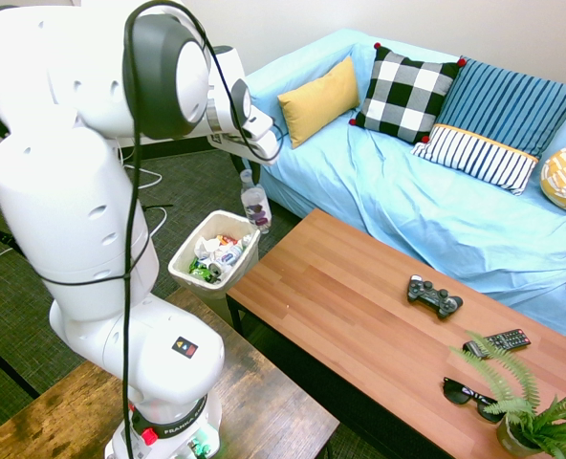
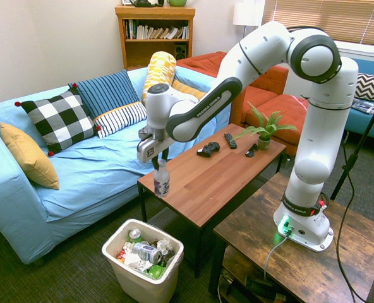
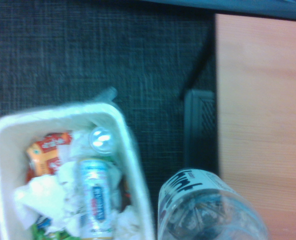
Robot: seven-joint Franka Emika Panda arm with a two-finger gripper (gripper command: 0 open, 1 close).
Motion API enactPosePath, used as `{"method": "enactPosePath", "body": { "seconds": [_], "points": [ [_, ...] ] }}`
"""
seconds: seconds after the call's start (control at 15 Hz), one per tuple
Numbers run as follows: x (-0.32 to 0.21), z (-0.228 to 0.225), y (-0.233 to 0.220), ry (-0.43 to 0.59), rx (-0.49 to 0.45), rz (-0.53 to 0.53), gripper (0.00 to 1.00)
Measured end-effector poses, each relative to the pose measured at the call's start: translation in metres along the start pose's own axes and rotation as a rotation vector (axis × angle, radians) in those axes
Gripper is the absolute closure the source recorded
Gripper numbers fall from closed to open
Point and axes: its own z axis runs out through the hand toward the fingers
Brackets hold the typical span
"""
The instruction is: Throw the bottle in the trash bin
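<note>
Next, my gripper lets go of the bottle inside the trash bin (image 2: 134, 242) (image 3: 87, 156), between the silver can that is lying down and the green can behind it.
My gripper (image 2: 156, 161) is shut on the white cap end of the small clear bottle (image 2: 162, 179), which hangs upright in the air. In the first exterior view the bottle (image 1: 255, 207) is by the coffee table's corner, just above the trash bin (image 1: 241, 264). The white trash bin (image 2: 135, 285) stands on the floor, filled with cans and crumpled paper. From the wrist view, the bottle (image 3: 203, 205) with its white label sits just outside the bin's rim (image 3: 139, 172), over the carpet between bin and table.
The wooden coffee table (image 1: 340, 287) carries a game controller (image 1: 433, 295), a remote (image 1: 496, 341), sunglasses (image 1: 469, 396) and a potted fern (image 1: 536, 406). Behind it is a blue-covered sofa (image 1: 426, 206) with cushions. A darker wooden table (image 2: 338, 252) bears the arm.
</note>
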Motion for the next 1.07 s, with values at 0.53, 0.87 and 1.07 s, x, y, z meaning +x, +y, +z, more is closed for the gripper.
{"method": "enactPosePath", "body": {
  "seconds": [0.53,0.87,1.07],
  "points": [
    [-0.066,0.135,-0.101,0.015,-0.044,-0.057,0.00],
    [-0.077,0.162,-0.111,0.039,-0.053,-0.064,0.00],
    [-0.078,0.164,-0.112,0.046,-0.056,-0.064,0.00]
  ]
}}
